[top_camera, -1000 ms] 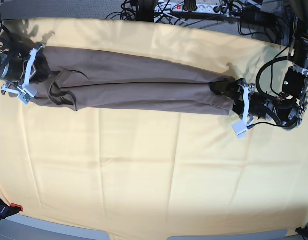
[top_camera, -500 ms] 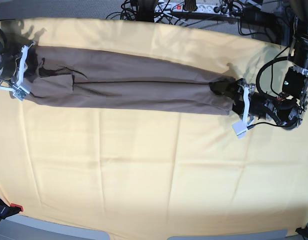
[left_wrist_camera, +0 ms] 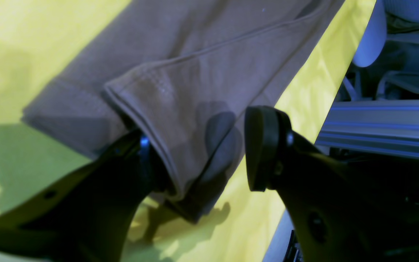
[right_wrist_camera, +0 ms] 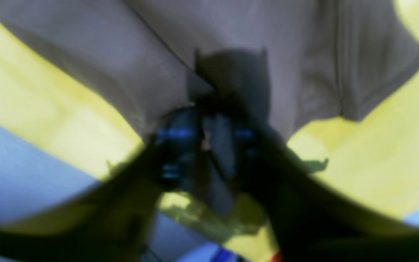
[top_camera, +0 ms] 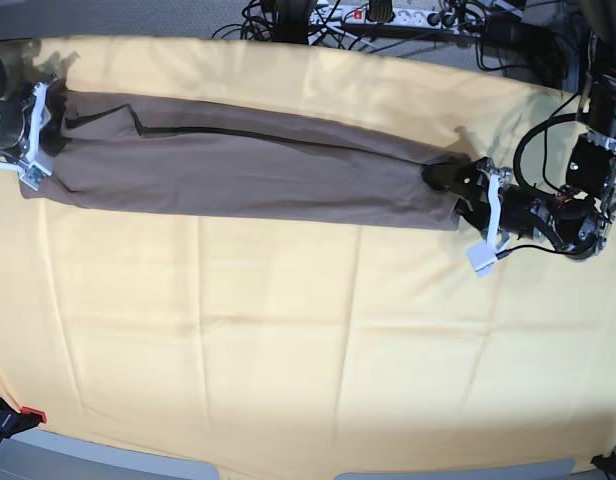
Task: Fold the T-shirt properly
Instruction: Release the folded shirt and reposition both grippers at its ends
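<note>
The right gripper is only at the T-shirt's edge while the layers next to it lie wrinkled, so it should press down further in [top_camera: 85,160] with closed fingers before the left gripper pulls the T-shirt tight.
The taupe T-shirt [top_camera: 248,170] lies stretched into a long narrow band across the far part of the table. My right gripper [top_camera: 33,135] is at its left end. In the blurred right wrist view the gripper [right_wrist_camera: 211,145] is shut on a bunch of the T-shirt [right_wrist_camera: 122,54]. My left gripper [top_camera: 466,195] is at the shirt's right end. In the left wrist view it [left_wrist_camera: 202,156] is open, with the hemmed corner of the T-shirt [left_wrist_camera: 180,72] lying between the jaws and touching one finger [left_wrist_camera: 142,160].
A large pale yellow cloth [top_camera: 288,340] covers the table under the shirt. Cables and a power strip [top_camera: 388,15] lie beyond the back edge. A metal rail [left_wrist_camera: 376,120] runs close to the left gripper. A red-tipped clamp [top_camera: 18,415] sits at the front left corner.
My right gripper has pulled the shirt's left end further left and back. The folds there have drawn out and the shirt now lies longer and flatter. The left arm has hardly moved.
</note>
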